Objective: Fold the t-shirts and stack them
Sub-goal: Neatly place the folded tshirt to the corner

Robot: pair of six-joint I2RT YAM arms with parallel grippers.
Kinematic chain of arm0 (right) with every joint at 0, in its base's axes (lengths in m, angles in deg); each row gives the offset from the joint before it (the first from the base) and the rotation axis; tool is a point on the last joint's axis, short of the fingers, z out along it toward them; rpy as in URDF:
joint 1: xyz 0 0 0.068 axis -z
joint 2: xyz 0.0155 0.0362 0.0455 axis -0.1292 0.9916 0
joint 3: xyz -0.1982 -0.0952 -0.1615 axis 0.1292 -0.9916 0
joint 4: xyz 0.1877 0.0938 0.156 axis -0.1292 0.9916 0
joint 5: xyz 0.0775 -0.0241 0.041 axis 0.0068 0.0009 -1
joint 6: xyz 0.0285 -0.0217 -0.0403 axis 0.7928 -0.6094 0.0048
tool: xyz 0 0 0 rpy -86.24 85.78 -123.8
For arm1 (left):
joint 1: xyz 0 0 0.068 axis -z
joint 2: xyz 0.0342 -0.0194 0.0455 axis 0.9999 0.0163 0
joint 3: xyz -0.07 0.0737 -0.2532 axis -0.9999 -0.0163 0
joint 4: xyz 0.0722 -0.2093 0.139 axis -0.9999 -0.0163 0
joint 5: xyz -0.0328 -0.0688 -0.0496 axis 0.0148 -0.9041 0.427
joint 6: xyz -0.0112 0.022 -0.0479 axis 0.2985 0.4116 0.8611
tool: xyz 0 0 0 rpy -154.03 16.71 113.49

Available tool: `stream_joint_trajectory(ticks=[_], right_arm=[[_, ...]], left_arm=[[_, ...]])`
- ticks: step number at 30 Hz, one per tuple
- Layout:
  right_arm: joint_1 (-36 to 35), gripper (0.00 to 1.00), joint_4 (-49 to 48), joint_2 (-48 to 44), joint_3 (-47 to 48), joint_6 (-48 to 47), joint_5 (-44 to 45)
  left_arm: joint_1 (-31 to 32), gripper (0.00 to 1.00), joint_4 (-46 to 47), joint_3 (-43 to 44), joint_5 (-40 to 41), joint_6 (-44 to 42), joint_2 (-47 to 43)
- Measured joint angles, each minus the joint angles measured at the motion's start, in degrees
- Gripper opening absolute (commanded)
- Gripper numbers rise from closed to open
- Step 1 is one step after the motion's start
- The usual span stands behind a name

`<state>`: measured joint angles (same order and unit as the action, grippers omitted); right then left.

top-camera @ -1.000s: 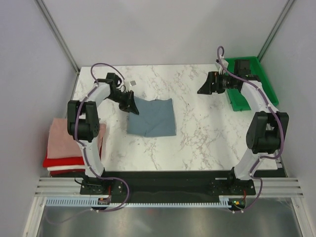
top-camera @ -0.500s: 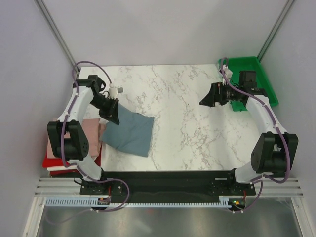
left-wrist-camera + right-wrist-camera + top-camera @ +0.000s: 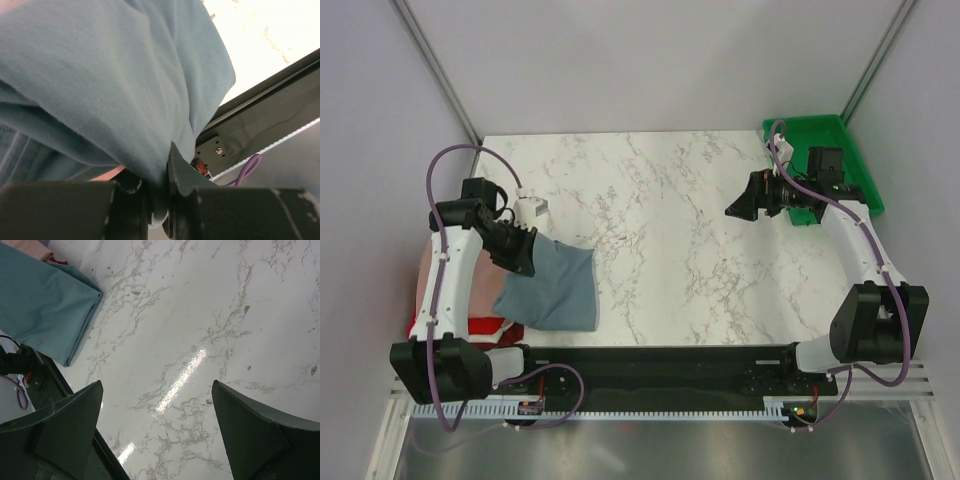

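My left gripper will let go of the blue-grey t-shirt so that it lies flat on top of the dusty-pink shirt [image 3: 480, 267] on the stack.
The folded slate blue-grey t-shirt [image 3: 552, 288] hangs from my left gripper [image 3: 517, 250] at the table's near left edge, over the side of the stack. The left wrist view shows the jaws shut on a fold of this shirt [image 3: 115, 85], with a bit of pink below it. The stack of folded dusty-pink [image 3: 426, 275], red [image 3: 480, 325] and white shirts sits left of the table, mostly hidden by my left arm. My right gripper [image 3: 738, 207] is open and empty above the table's right side; its view shows the blue-grey shirt [image 3: 42, 310] far off.
A green plastic tray [image 3: 825, 135] stands at the back right, behind my right arm. The white marble table [image 3: 660, 240] has a black rail along its near edge. Grey walls close in on both sides.
My left gripper has carried the blue-grey shirt from the table's left-centre leftward and nearer, to the edge by the stack. My right gripper has shifted slightly right and stayed open.
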<state>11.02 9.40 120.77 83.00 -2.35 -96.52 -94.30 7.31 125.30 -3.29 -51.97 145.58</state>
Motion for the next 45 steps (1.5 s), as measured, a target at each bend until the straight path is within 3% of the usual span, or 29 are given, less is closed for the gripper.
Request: stream_joint_trajectory(ticks=[11, 18, 25, 34, 45], right_arm=[[0.00, 0.98, -0.02, -2.34, -1.55, -0.61, -0.72], [0.00, 0.98, -0.02, -2.34, -1.55, -1.64, -0.87], [0.00, 0.98, -0.02, 2.75, 0.20, -2.01, -1.44], [0.00, 0.98, -0.04, 5.53, 1.79, -2.67, -1.77], [0.00, 0.98, -0.15, 7.08, 1.79, -3.04, -1.79]], left_arm=[[-1.42, 0.02, -1.05, -0.46, 8.04, -2.97, -10.29], [-3.21, 0.02, -1.46, 8.79, 13.44, -5.44, -10.97], [-10.27, 0.02, -1.77, 11.17, 17.66, -15.02, -11.43], [-24.70, 0.02, -2.01, 20.57, 18.03, -27.36, -1.40], [-25.44, 0.02, -1.88, 20.65, 19.54, -29.73, 10.29]])
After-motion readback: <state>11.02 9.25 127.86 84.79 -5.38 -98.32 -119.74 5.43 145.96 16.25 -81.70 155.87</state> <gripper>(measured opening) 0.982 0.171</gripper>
